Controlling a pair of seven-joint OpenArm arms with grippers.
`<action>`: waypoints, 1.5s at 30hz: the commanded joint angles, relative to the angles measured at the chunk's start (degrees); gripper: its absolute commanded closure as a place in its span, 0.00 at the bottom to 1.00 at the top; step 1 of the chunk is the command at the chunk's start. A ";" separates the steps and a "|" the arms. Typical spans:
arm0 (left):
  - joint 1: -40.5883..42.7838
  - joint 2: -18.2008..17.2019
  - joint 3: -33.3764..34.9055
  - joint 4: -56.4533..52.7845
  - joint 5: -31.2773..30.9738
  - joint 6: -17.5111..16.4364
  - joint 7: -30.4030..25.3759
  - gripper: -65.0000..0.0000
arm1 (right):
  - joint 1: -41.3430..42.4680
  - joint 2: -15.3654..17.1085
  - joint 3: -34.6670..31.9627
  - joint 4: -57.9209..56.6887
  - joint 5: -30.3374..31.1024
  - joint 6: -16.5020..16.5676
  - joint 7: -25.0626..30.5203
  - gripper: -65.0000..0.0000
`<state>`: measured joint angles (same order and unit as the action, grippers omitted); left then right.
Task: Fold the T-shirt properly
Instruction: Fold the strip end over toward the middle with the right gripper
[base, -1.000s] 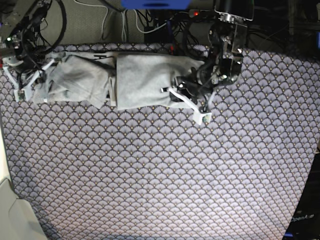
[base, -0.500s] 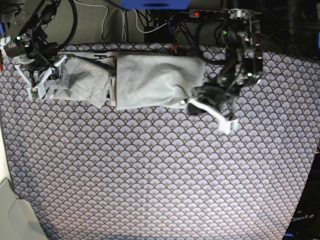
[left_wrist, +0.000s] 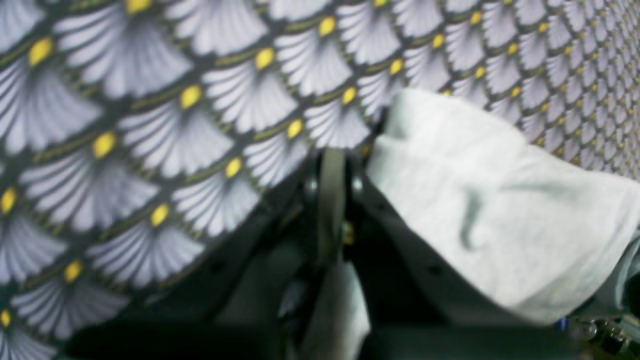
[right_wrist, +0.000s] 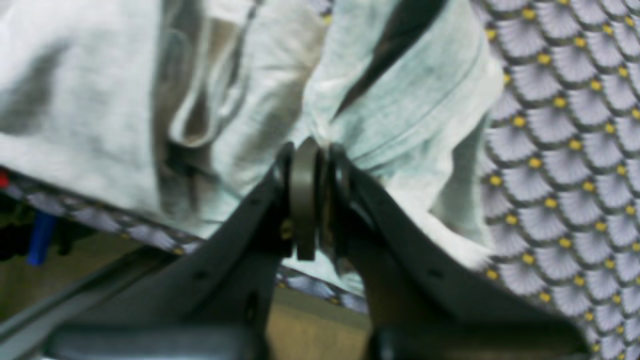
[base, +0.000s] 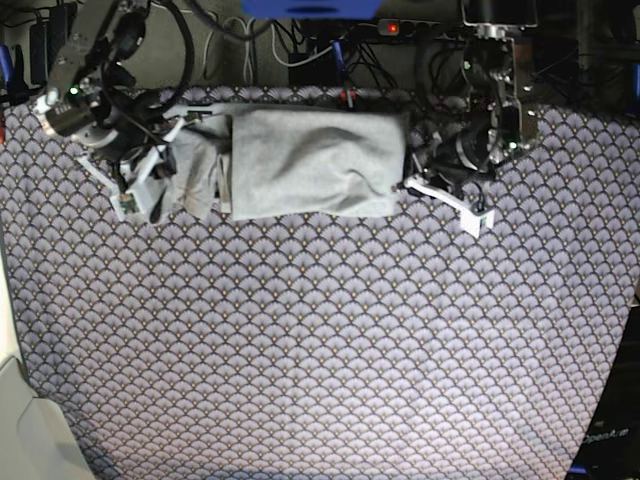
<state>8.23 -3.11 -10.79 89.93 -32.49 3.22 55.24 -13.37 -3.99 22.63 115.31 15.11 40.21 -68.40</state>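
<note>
Next, I release the T-shirt's bunched end with my right gripper on top of the T-shirt's flat band (base: 335, 157), just past the band's middle.
The light grey T-shirt (base: 310, 165) lies folded into a band along the far edge of the table. Its right end (left_wrist: 500, 215) is flat. Its left end (right_wrist: 400, 100) is bunched. My right gripper (base: 168, 170) is at the band's left end, shut on a gathered fold of the T-shirt (right_wrist: 310, 145). My left gripper (base: 415, 186) sits just off the shirt's lower right corner. In the left wrist view its fingertips (left_wrist: 332, 200) are pressed together. The shirt's edge lies beside them, not between them. No lettering shows on the shirt.
A purple-grey fan-patterned cloth (base: 320, 340) covers the table. The table's far edge (right_wrist: 125, 232) runs right behind the shirt. Beyond it lie cables and a power strip (base: 390, 27). A pale object (base: 20, 420) sits at the near left corner.
My right gripper has moved right with the shirt's left end, bunching it toward the middle. The left gripper has drawn away to the right, off the shirt, whose right edge now lies straight.
</note>
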 joint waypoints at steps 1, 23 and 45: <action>-0.62 -0.01 0.02 0.40 -0.43 -0.28 -0.25 1.00 | 0.66 0.34 -0.61 1.13 1.72 -0.21 0.84 1.00; -0.98 0.17 -7.98 1.28 -0.96 -0.54 0.27 1.00 | 0.49 -0.01 -17.84 0.61 28.89 -0.21 1.90 1.00; 1.31 -6.16 -10.71 6.99 -1.05 -0.63 0.45 1.00 | 4.71 0.78 -29.18 -9.86 28.53 -0.21 7.17 0.98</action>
<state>9.96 -8.75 -21.32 95.98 -32.86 2.90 56.34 -9.10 -2.85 -6.24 104.71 41.89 40.01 -62.33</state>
